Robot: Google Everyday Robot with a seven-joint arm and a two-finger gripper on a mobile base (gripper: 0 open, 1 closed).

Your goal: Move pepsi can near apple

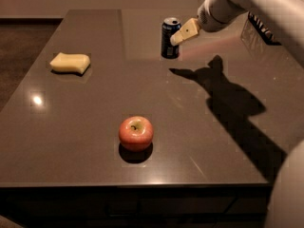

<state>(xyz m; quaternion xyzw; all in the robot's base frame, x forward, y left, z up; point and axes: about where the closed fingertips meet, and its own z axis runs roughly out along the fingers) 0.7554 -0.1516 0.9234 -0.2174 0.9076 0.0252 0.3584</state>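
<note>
The pepsi can's upper part [172,29], just below its silver top, will be gripped next by my gripper, so that it can carry the can toward the apple.
The pepsi can [168,38], dark blue with a silver top, stands upright at the far middle of the dark table [71,127]. The apple [136,132], red-pink with a yellowish stem dimple, sits near the front edge, well apart from the can. My gripper [178,35], with pale tan fingers, comes in from the upper right on a white arm and its tips are at the can's right side near the top.
A pale yellow sponge-like block [70,62] lies at the left of the table. A dark wire basket [261,27] stands at the far right, partly behind the arm. The arm's shadow falls across the table's right half.
</note>
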